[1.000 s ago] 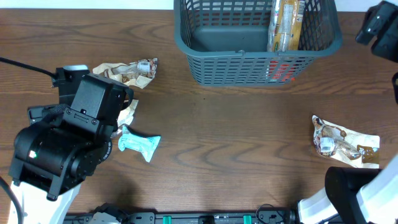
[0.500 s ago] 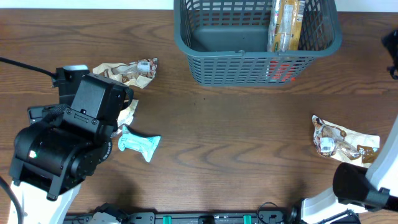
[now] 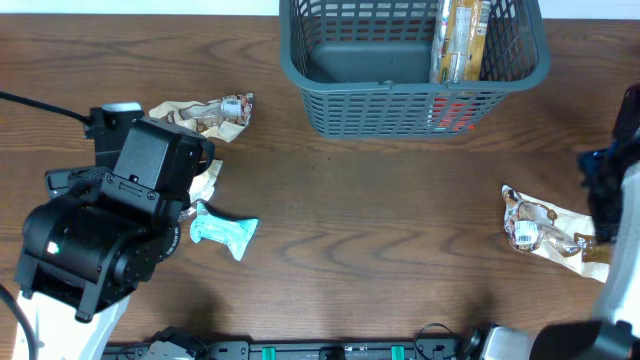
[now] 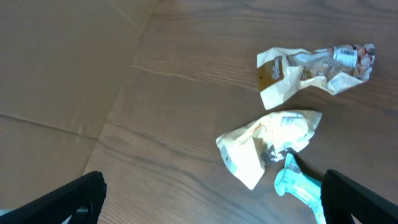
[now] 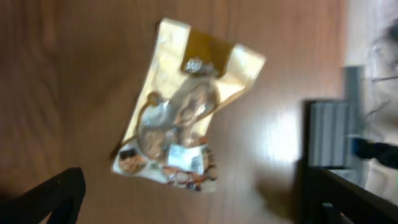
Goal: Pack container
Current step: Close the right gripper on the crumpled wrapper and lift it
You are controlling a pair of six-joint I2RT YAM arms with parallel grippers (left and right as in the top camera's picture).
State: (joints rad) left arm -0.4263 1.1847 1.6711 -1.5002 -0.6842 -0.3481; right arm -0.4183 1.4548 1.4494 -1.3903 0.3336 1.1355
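Note:
The robot's right gripper should close on the clear middle of the nut packet (image 3: 551, 238) (image 5: 181, 115) below it, between the packet's white label and its brown patch.
The container (image 3: 318, 70) is a dark grey-blue latticed basket at the table's far middle. It holds an upright yellow packet (image 3: 459, 40) and a red packet (image 3: 454, 114) seen through the slots. My left gripper (image 4: 211, 208) is open and empty above the wood, near a cream packet (image 4: 267, 146), a teal packet (image 4: 297, 185) and a tan nut packet (image 4: 311, 65). My right gripper (image 5: 199, 208) is open and empty above another nut packet (image 5: 183, 121), which lies at the right of the table (image 3: 545, 228).
The left arm's black body (image 3: 110, 230) covers part of the cream packet (image 3: 207, 180). The teal packet (image 3: 225, 232) and the tan nut packet (image 3: 208, 113) lie beside it. The right arm (image 3: 608, 190) stands at the right edge. Cardboard-coloured flooring (image 4: 56, 68) lies beyond the table's left edge.
The right arm has swung from the far right corner near the basket down to the right edge, over the nut packet. The left arm and all the packets have stayed put.

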